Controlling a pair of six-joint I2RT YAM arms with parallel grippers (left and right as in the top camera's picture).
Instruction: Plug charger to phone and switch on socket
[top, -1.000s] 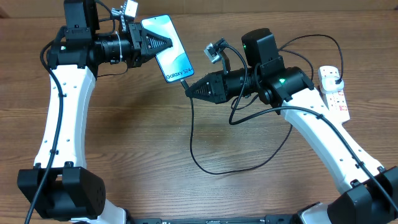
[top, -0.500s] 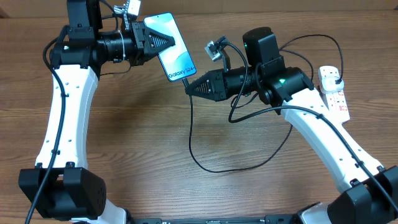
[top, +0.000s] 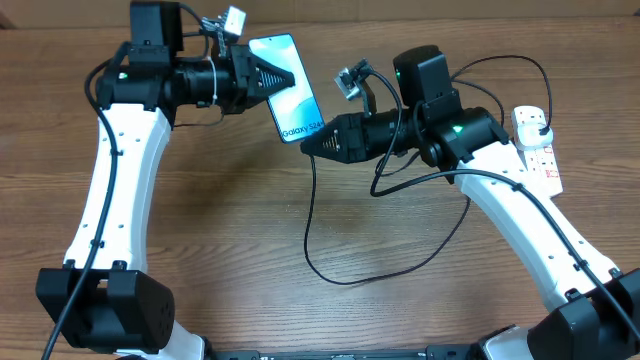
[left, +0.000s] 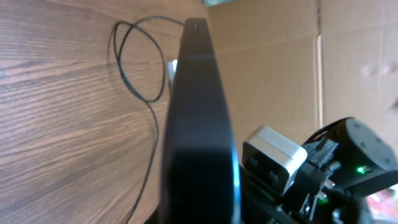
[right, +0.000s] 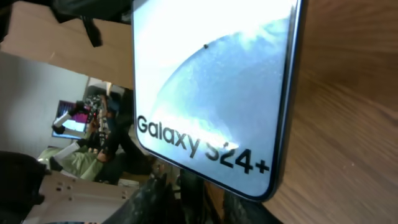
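Observation:
The robot's left gripper needs to release the phone on the bare table (top: 269, 175) next to the hanging part of the black charger cable. The phone is still held above the table.
My left gripper (top: 288, 78) is shut on the phone (top: 297, 95) and holds it above the table, lit "Galaxy S24+" screen up. The left wrist view shows the phone edge-on as a dark slab (left: 196, 124). My right gripper (top: 306, 145) is opening around the connector end of the black charger cable (top: 310, 220), right at the phone's lower end. In the right wrist view the screen (right: 211, 93) fills the upper middle of the frame, with my dark fingers (right: 193, 199) just below its bottom edge. Whether the tip is in the port is hidden. The white socket (top: 538, 155) lies far right.
The charger cable loops over the table middle (top: 345, 280) and runs up right to a white plug (top: 541, 128) at the socket. A cardboard wall (left: 273, 56) stands behind the table. The two arms nearly meet at the top centre.
My left arm has carried the phone to the right, bringing its lower end up to my right gripper's tip. The right arm has barely moved.

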